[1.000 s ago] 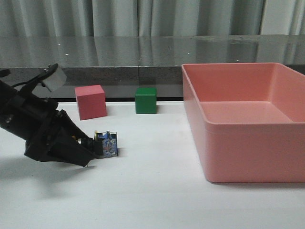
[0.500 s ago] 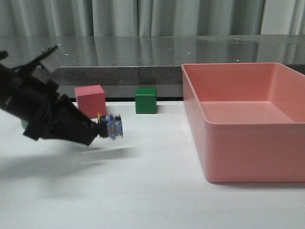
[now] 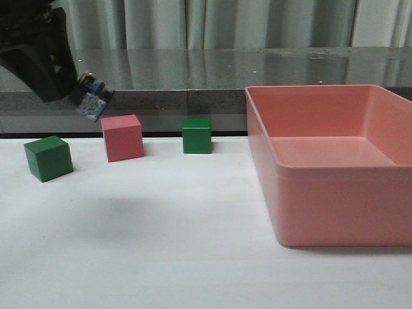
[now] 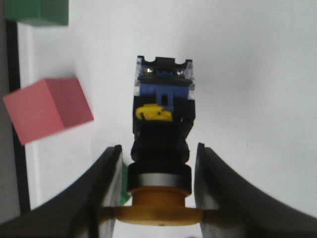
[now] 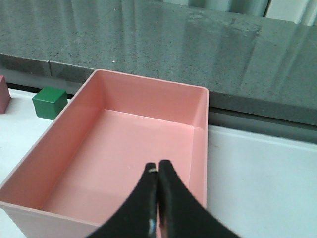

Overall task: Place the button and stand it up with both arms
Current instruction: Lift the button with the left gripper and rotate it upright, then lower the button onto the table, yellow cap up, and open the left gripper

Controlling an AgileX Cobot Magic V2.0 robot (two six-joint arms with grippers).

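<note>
Next, my left gripper lets go of the button, so that it is upright on the open white table [image 3: 102,210] in front of the pink cube. The button is now held high above the table.
My left gripper [image 3: 72,90] is high at the far left, well above the table, and shut on the button [image 3: 91,100]. In the left wrist view the button [image 4: 161,114] sits between the two fingers [image 4: 111,173], yellow cap gripped, black body and blue-and-clear base pointing away from the gripper [image 4: 158,163]. My right gripper [image 5: 157,171] is shut and empty, hovering over the pink bin [image 5: 124,144]. It does not show in the front view.
A green cube [image 3: 48,158] sits at the left, a pink cube [image 3: 123,137] and a second green cube [image 3: 196,135] further back. The large pink bin [image 3: 335,187] fills the right side. A dark counter edge runs behind the table.
My left gripper has lifted the button off the table, up and to the left. This uncovered the green cube at the left. The cubes and bin have not moved.
</note>
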